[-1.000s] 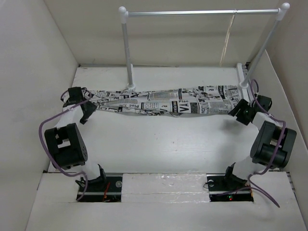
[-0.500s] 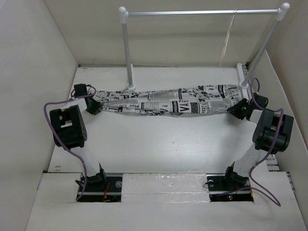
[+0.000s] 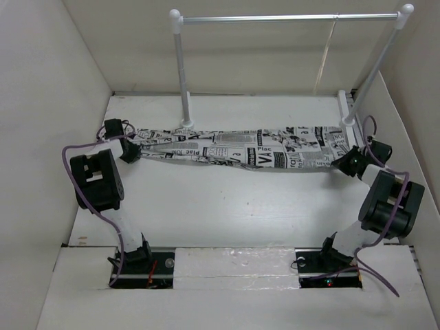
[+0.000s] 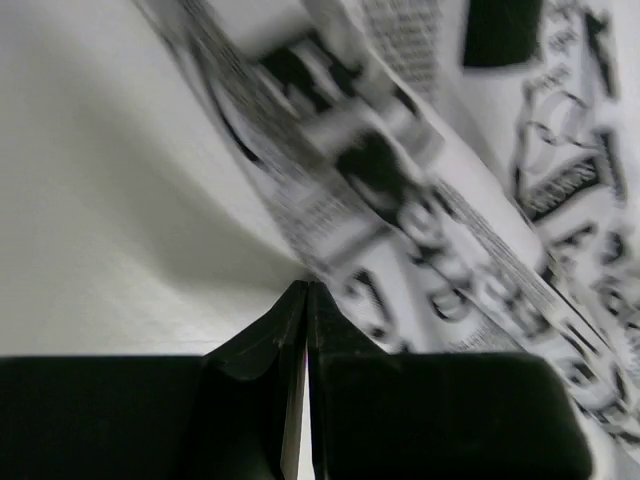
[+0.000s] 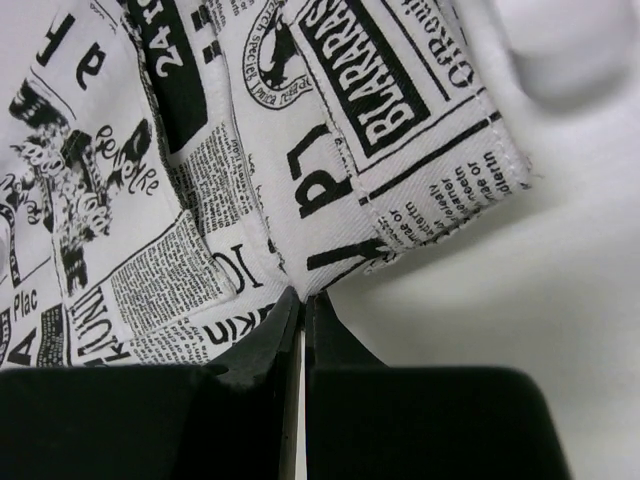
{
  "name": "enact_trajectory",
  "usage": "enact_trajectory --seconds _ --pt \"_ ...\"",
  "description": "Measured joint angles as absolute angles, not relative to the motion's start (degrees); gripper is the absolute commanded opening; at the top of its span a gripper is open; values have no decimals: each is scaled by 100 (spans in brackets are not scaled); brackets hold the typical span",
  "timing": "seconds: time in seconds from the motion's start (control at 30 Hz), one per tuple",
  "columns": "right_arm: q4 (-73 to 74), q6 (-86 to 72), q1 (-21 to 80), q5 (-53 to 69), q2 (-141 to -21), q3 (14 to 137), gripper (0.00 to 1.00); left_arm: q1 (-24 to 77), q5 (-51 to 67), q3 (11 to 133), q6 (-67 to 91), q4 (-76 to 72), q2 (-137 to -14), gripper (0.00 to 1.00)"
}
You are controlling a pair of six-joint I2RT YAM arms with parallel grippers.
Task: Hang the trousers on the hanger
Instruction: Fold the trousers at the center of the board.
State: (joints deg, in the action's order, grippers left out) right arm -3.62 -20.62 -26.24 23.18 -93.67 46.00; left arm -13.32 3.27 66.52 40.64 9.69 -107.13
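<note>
My right gripper should release the trousers' waist on the bare white table just nearer the arm bases [image 3: 353,188].
The trousers [image 3: 261,148], white cloth with black newsprint, lie stretched in a long band across the table [image 3: 227,206] in front of the rail. My left gripper [image 3: 133,152] is shut on their left end; in the left wrist view the closed tips [image 4: 305,285] pinch the edge of the blurred cloth [image 4: 450,200]. At the right end my right gripper [image 3: 344,163] is shut on the waist, and the cloth [image 5: 200,150] bunches into the tips [image 5: 303,293]. The hanger [image 3: 325,62], thin and pale, hangs edge-on from the rail near its right end.
The clothes rail [image 3: 289,18] spans the back on two white posts [image 3: 181,75] [image 3: 375,69]. Their feet stand just behind the trousers. White walls [image 3: 55,103] close in on the left, back and right. The arm bases [image 3: 137,265] sit at the near edge.
Both grippers have closed on the ends of the trousers. The left arm swung in toward the cloth. The right end has been drawn right and nearer, so the band looks tauter.
</note>
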Motion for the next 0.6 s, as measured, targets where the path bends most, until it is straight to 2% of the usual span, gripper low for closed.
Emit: enact_trajectory --seconds 0.2,0.33,0.5,0.53,0.57,0.6 --pt "423 -1485 -3570 2318 -8322 3927 0 -1594 -290 6053 3785 1413 -9924 0" --pt "1024 -1151 -4125 2318 -7605 3621 0 -1625 -596 5555 3710 1800 -8873 0" --pt "1815 -659 -4346 2226 -6729 3463 0 -1614 -838 5017 3706 2211 -7513 0" --pt "1951 -565 -4410 2206 -6558 3448 0 -1614 -845 4919 3686 2220 -7367 8" --pt "2045 -499 -4473 2198 -6407 3435 0 -1614 -832 4827 3649 2215 -7288 21" --pt "2112 -438 -4510 2215 -6311 3433 0 -1616 -779 4764 3614 2213 -7288 25"
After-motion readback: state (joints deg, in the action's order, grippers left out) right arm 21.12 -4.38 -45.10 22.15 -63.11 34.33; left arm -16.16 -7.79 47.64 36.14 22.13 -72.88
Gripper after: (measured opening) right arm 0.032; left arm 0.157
